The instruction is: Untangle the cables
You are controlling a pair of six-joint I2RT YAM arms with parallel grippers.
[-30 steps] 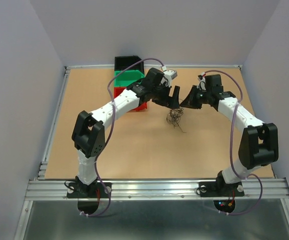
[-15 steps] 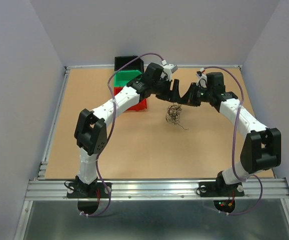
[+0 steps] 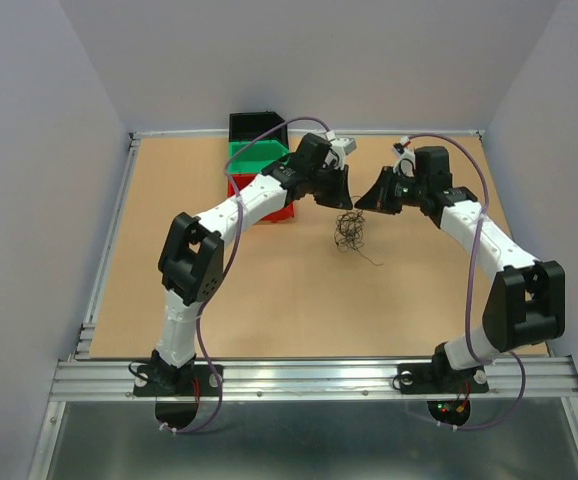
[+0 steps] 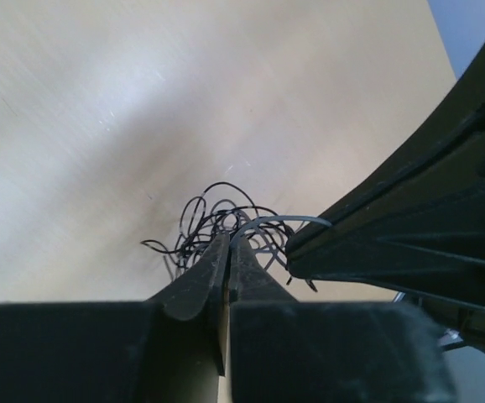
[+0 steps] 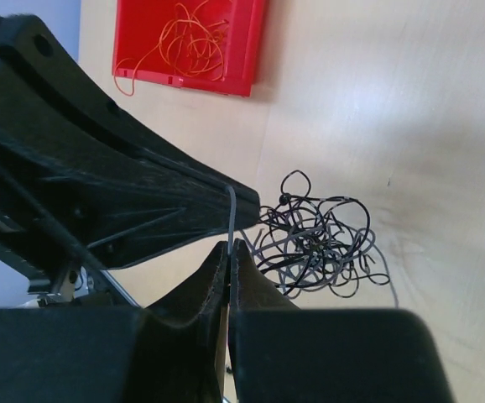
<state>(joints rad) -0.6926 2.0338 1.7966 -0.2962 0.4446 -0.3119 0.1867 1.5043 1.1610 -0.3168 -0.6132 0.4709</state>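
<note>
The green bin [image 3: 259, 157] sits between the black and red bins. Next, I let go of the piece of grey cable inside it with my left gripper. The cable is now just over the tabletop.
The cables [image 3: 349, 232] are a small wispy clump of thin dark curly wires just over the tabletop, below the meeting point of both grippers. My left gripper [image 3: 341, 200] is shut, and in the left wrist view a pale grey strand [image 4: 280, 222] arcs out of its closed tips [image 4: 228, 243] towards the other gripper, with the clump [image 4: 217, 222] behind. My right gripper [image 3: 362, 203] is shut on the same grey strand [image 5: 231, 214] at its tips [image 5: 229, 245]. The clump [image 5: 322, 239] hangs beside it, to the right.
Three stacked bins stand at the back left: black [image 3: 257, 126], green [image 3: 253, 154] and red [image 3: 281, 212]. The red bin [image 5: 251, 50] holds a loose orange wire [image 5: 194, 40]. Table edges and side walls frame the tan board [image 3: 269, 290].
My left gripper has gone from open to shut, closing on a strand next to the right gripper. The clump has shifted slightly. The right gripper stays shut.
</note>
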